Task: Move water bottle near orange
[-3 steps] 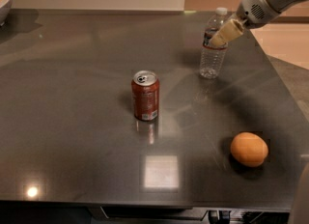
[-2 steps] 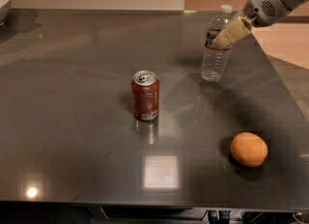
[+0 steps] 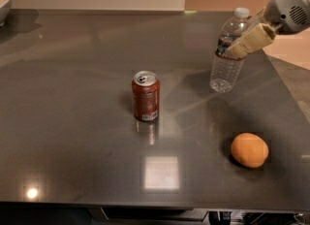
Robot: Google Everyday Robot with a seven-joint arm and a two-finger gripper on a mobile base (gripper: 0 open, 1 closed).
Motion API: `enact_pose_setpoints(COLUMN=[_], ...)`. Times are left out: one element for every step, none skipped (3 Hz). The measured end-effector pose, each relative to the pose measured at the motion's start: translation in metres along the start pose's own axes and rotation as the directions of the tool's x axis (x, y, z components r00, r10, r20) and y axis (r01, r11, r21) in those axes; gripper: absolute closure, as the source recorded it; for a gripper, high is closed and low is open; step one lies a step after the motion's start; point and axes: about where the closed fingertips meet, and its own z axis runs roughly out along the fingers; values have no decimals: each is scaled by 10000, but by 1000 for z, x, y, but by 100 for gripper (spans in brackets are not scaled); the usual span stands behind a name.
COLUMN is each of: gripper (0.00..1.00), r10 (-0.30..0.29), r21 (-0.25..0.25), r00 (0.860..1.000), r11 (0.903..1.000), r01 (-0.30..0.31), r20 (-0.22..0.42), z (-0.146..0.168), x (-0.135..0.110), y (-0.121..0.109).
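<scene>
The robot's gripper needs to release the water bottle on the dark table (image 3: 233,125) behind the orange.
The water bottle (image 3: 224,73) is clear and ribbed, with a white cap and a dark label band. It is at the back right of the dark table (image 3: 72,122) and leans with its cap to the right. My gripper (image 3: 233,49) comes in from the upper right and is shut on the bottle at its label band with beige fingers (image 3: 249,40). I cannot tell whether the bottle's base touches the table. The orange (image 3: 249,150) lies at the front right, well in front of the bottle.
A reddish-brown soda can (image 3: 146,96) stands upright near the table's middle, left of the bottle. A bowl's rim (image 3: 5,1) shows at the far left back corner. The table's right edge runs to the right of the orange and bottle.
The gripper has carried the water bottle a little to the right and toward the front, with the bottle leaning more. The can and orange have not moved.
</scene>
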Motion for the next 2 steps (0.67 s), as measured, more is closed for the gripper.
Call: enact_pose_setpoints(gripper=[100,100], r10=[-331,-505], r21=[214,228], r00=[9993,9982], r11=[9992,9984], r01=[334,513], r20=[-144,-330], z=[-9,-12], x=[16,30], y=[27,49])
